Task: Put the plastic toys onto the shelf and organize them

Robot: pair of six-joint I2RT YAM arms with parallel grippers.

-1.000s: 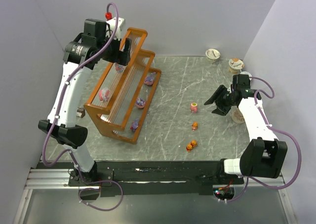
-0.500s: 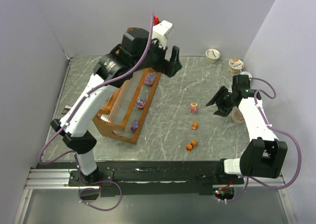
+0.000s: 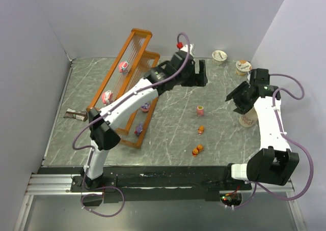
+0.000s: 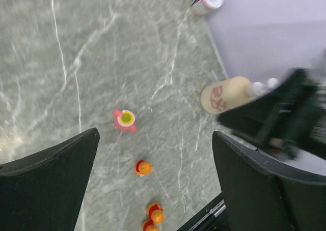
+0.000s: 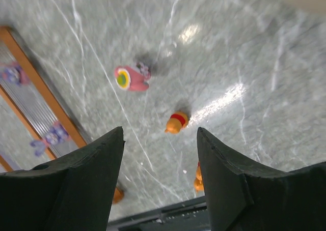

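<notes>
I should close my left gripper on the body (image 3: 200,111) (image 4: 124,120) of the pink toy that lies on the table, just behind the single orange toy.
The orange-brown shelf (image 3: 133,52) stands at the back left, holding two pink toys (image 3: 123,67) (image 3: 107,96) and three purple toys (image 3: 145,107) (image 3: 138,130). A pink toy (image 3: 200,110) (image 4: 125,120) (image 5: 130,78) lies on the table right of centre. A single orange toy (image 3: 201,130) (image 4: 143,167) (image 5: 176,122) and a pair of orange toys (image 3: 197,149) (image 4: 154,213) lie nearer the front. My left gripper (image 3: 195,77) (image 4: 155,180) hangs open and empty above the back middle. My right gripper (image 3: 235,103) (image 5: 160,175) is open and empty, to the right of the loose toys.
A beige bottle (image 3: 248,119) (image 4: 227,93) stands by the right arm. Two foil-lidded cups (image 3: 219,55) (image 3: 243,66) stand at the back right. A dark wrapper (image 3: 75,114) lies left of the shelf. The shelf's lower tier (image 5: 23,106) shows in the right wrist view.
My left arm has swung from above the shelf's top to the right, out over the back middle of the table. My right gripper has drifted slightly back and right.
</notes>
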